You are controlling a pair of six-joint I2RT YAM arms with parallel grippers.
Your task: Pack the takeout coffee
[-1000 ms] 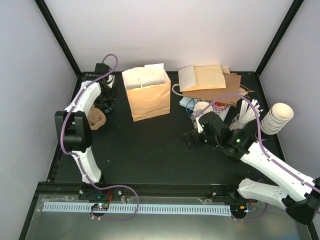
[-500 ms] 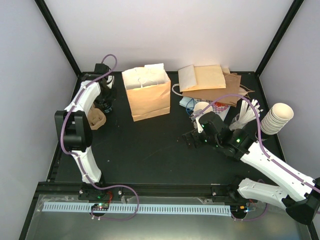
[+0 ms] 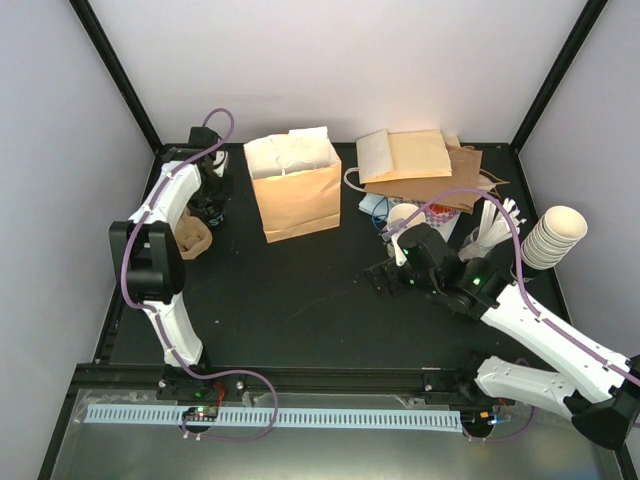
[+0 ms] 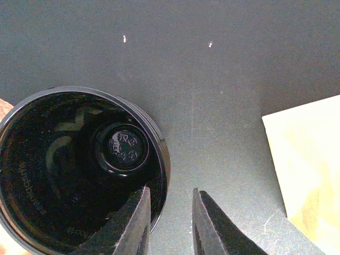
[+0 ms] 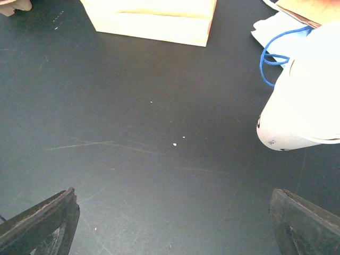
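The nested top black cup sits loose in my fingers, so next my left gripper pinches only the top black cup's rim (image 4: 164,186) before lifting.
An empty black plastic cup (image 3: 212,213) stands at the table's far left, left of the open brown paper bag (image 3: 293,188). From above its black round open top (image 4: 79,170) shows; the cup body is empty under it. My left gripper (image 4: 170,212) hangs over the cup's right rim, open by a narrow gap. One finger (image 4: 133,223) is over the cup's open mouth and the other over bare table. The gap holds nothing. My right gripper (image 3: 385,278) is wide open high over mid-table, its gap (image 5: 172,223) empty.
A brown pulp tray (image 3: 192,238) lies just in front of the black cup. A lidless cream cup (image 5: 303,106) lies beside the right gripper. Flat paper bags (image 3: 420,160), white utensils (image 3: 490,230) and a cup stack (image 3: 555,235) crowd the back right. The bag's side (image 4: 313,159) is near the left gripper.
Almost nothing: the right gripper stayed still over the table, and the left gripper closed a touch at the black cup.
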